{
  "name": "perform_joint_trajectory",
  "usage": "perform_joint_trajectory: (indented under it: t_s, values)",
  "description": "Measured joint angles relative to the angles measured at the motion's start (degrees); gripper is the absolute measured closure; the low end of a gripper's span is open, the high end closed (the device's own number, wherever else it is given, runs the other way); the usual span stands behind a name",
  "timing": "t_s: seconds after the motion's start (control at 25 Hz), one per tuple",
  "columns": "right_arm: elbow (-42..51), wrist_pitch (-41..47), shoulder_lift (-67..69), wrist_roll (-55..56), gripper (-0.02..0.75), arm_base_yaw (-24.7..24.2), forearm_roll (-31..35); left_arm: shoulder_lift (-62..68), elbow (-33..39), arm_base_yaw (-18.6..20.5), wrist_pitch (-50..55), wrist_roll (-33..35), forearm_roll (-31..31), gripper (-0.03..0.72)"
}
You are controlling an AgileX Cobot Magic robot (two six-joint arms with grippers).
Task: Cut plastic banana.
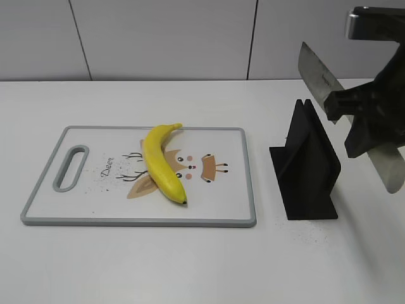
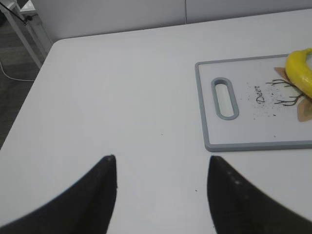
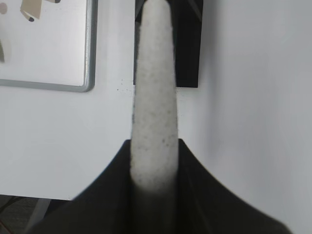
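Note:
The black knife stand has upright panels. My right gripper will release the knife, still held in the air above it, in the slot (image 1: 323,140) (image 3: 169,12) between those panels.
The plastic banana (image 1: 161,163), bright yellow with a dark tip, lies diagonally on the white cutting board (image 1: 139,221). Its upper end shows at the right edge of the left wrist view (image 2: 300,68). My right gripper (image 1: 361,114) is shut on a knife (image 1: 319,79) and holds it in the air above the black knife stand, right of the board. The blade points up and to the left. In the right wrist view the speckled grey handle (image 3: 153,97) sits between the jaws (image 3: 153,144). My left gripper (image 2: 162,158) is open and empty over bare table left of the board (image 2: 253,145).
A black knife stand (image 1: 307,171) stands on the table right of the board, and it also shows in the right wrist view (image 3: 187,44). The board has a handle slot (image 2: 225,98) at its left end. The table's left edge (image 2: 29,97) is near the left arm.

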Motion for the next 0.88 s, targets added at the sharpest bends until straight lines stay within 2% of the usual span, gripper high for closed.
perform_joint_trajectory:
  t_s: [0.88]
  values:
    - [2.82, -4.74, 2.26, 3.07, 0.558, 0.0, -1.54, -1.52, 0.39, -0.55, 0.98, -2.1, 1.16, 0.144]
